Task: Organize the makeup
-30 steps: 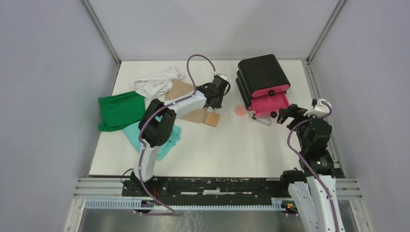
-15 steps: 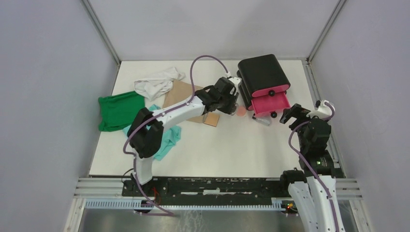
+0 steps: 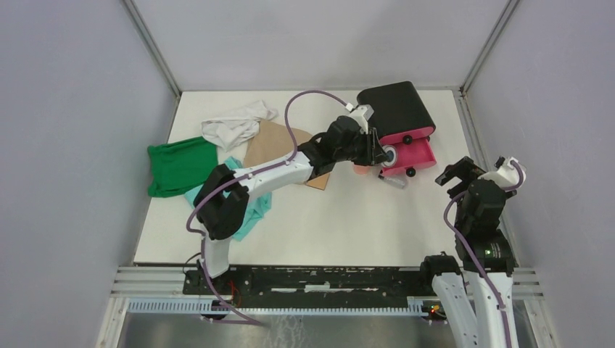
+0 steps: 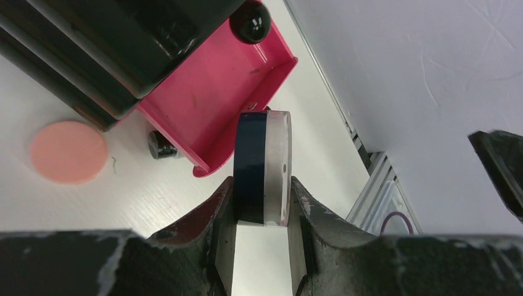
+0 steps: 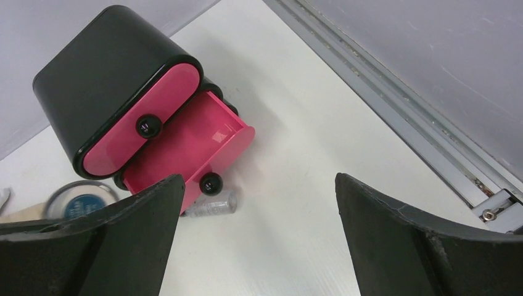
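My left gripper is going to release the small dark round jar inside the open pink drawer [image 3: 414, 158] [image 4: 248, 79], just behind its front knob.
My left gripper [image 3: 382, 154] [image 4: 262, 196] is shut on the small dark round jar [image 4: 262, 166], held on edge just above the front of the open pink drawer [image 4: 210, 92]. The jar also shows in the right wrist view [image 5: 79, 200]. The salmon-pink puff [image 4: 68, 151] lies flat on the table left of the drawer. The clear black-capped vial [image 5: 210, 205] [image 3: 395, 181] lies on its side under the drawer's knob. The tan square pad [image 3: 318, 181] lies by my left forearm. My right gripper [image 3: 455, 174] [image 5: 259, 179] is open and empty, right of the drawer. The egg-shaped sponge is out of view.
The black box [image 3: 395, 109] stands at the back right, its lower pink drawer [image 3: 417, 154] pulled out and the upper one shut. Green [image 3: 178, 167], white [image 3: 232, 125], tan [image 3: 272, 141] and teal [image 3: 250, 206] cloths lie at the left. The metal table rail [image 5: 395, 105] runs along the right.
My left arm has swung right from the square pad to the open drawer, with the jar in its jaws. My right gripper has drawn back to the right, away from the drawer.
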